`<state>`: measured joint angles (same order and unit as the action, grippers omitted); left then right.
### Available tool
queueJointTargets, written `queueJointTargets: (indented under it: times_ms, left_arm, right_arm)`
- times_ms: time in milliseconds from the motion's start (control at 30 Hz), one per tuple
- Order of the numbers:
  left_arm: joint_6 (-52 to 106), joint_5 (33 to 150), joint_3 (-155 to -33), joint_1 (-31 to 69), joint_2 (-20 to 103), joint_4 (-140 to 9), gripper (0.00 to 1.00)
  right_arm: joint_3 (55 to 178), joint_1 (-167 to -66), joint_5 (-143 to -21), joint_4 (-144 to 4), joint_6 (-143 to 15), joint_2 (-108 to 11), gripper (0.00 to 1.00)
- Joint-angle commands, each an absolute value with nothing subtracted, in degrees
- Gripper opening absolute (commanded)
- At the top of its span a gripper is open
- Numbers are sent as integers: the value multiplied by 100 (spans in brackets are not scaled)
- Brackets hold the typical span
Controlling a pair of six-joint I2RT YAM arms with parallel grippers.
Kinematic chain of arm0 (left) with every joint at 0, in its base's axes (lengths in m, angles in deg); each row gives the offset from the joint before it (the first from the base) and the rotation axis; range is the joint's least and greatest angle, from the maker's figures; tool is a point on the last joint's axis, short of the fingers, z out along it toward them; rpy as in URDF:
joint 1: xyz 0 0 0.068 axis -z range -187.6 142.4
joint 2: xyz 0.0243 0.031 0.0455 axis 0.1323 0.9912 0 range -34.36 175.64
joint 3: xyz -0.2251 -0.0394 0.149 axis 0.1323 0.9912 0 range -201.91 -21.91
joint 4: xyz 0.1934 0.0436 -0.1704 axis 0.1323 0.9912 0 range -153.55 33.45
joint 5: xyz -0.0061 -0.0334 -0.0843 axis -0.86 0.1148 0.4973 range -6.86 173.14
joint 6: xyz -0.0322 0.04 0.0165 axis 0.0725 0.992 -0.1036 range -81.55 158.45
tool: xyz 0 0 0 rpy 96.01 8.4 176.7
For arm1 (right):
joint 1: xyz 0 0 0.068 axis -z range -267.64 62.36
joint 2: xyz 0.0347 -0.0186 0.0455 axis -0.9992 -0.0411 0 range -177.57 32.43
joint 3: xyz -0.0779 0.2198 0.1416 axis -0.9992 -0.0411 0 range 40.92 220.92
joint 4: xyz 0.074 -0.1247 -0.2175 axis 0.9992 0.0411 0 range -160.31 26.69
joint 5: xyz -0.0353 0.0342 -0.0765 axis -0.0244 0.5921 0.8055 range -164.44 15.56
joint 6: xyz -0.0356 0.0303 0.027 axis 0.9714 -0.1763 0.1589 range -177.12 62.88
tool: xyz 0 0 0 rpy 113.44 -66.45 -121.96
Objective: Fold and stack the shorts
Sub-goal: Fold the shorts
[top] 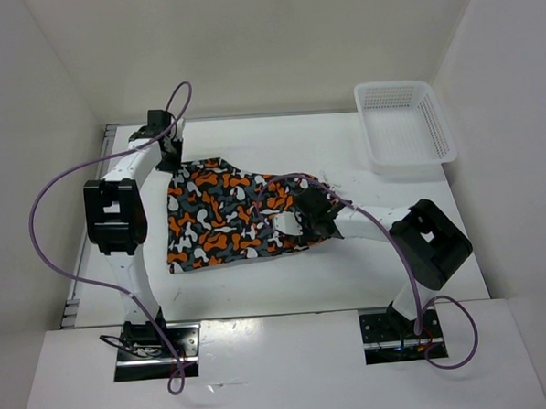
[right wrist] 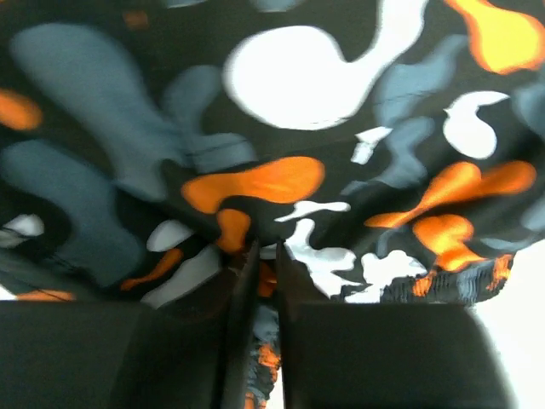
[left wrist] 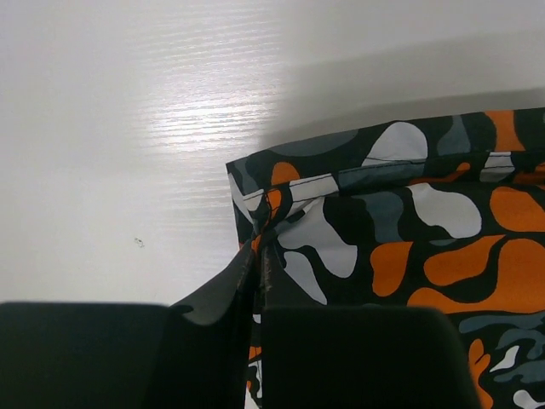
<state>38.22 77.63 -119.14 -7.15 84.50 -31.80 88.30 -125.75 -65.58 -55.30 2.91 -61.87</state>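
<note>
A bunched fold short of the shorts' waistband is in my right gripper, so next the gripper opens and takes the waistband's outer edge (top: 333, 199) before pulling the shorts.
The camouflage shorts (top: 220, 216), printed in orange, white, grey and black, lie on the white table left of centre. My left gripper (top: 171, 160) is at their far left corner, shut on the hem; the left wrist view shows the cloth (left wrist: 383, 230) pinched between the fingers at the corner (left wrist: 261, 243). My right gripper (top: 303, 223) is at the shorts' right edge, shut on a fold of cloth; the right wrist view is filled with the print (right wrist: 281, 119) and shows cloth between the fingers (right wrist: 266, 264).
A white plastic mesh basket (top: 404, 124) stands at the back right of the table. White walls close in the table on the left, back and right. The arm bases (top: 152, 344) sit at the near edge.
</note>
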Motion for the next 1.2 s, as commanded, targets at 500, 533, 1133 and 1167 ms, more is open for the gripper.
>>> queueJointTargets:
  times_ms: [500, 533, 1133, 1167]
  left_arm:
    - [3845, 7419, -12430, -611, 8939, -3112, 20]
    - [3845, 7418, -12430, -611, 8939, -3112, 22]
    - [3845, 7365, -12386, -558, 8939, -2989, 29]
    - [3845, 7365, -12386, -558, 8939, -2989, 30]
  right_arm:
    - [10642, -10092, -8551, -4772, -6905, -6012, 62]
    - [10562, -10039, -8630, -4772, -6959, -6073, 66]
    - [10033, -10240, -8640, -4895, -7399, -7022, 67]
    - [10086, -10293, -8587, -4895, -7399, -7101, 65]
